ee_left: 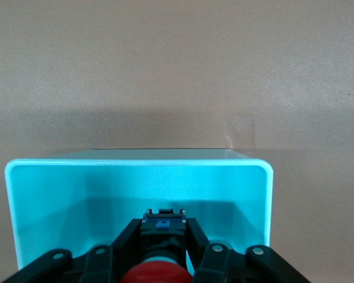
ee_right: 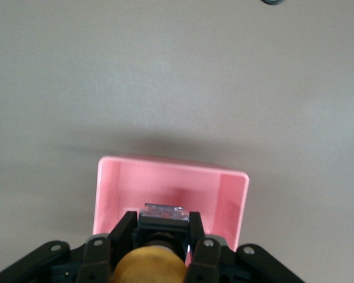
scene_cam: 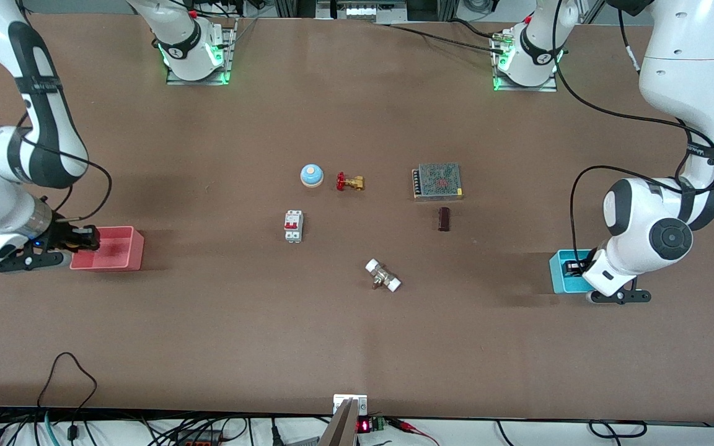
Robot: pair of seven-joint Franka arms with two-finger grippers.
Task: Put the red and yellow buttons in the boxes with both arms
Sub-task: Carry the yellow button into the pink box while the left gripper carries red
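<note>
The yellow button, now held over the pink box's inside, will be released by my right gripper inside the pink-red box (scene_cam: 115,252) (ee_right: 165,203), around the middle of the box's bottom.
My left gripper (scene_cam: 574,267) is down inside the cyan box (scene_cam: 560,279) at the left arm's end of the table. In the left wrist view it (ee_left: 165,227) is shut on the red button (ee_left: 155,274), whose black base points at the box's wall (ee_left: 135,171). My right gripper (scene_cam: 87,238) is at the rim of the pink-red box (scene_cam: 115,263) at the right arm's end. In the right wrist view it (ee_right: 163,221) is shut on the yellow button (ee_right: 148,265), held over the pink box's inside (ee_right: 171,168). Neither button shows in the front view.
In the table's middle lie a blue dome bell (scene_cam: 311,175), a brass valve with a red handle (scene_cam: 350,182), a white breaker (scene_cam: 294,226), a mesh-covered power supply (scene_cam: 437,180), a dark block (scene_cam: 444,218) and a white-ended fitting (scene_cam: 383,275).
</note>
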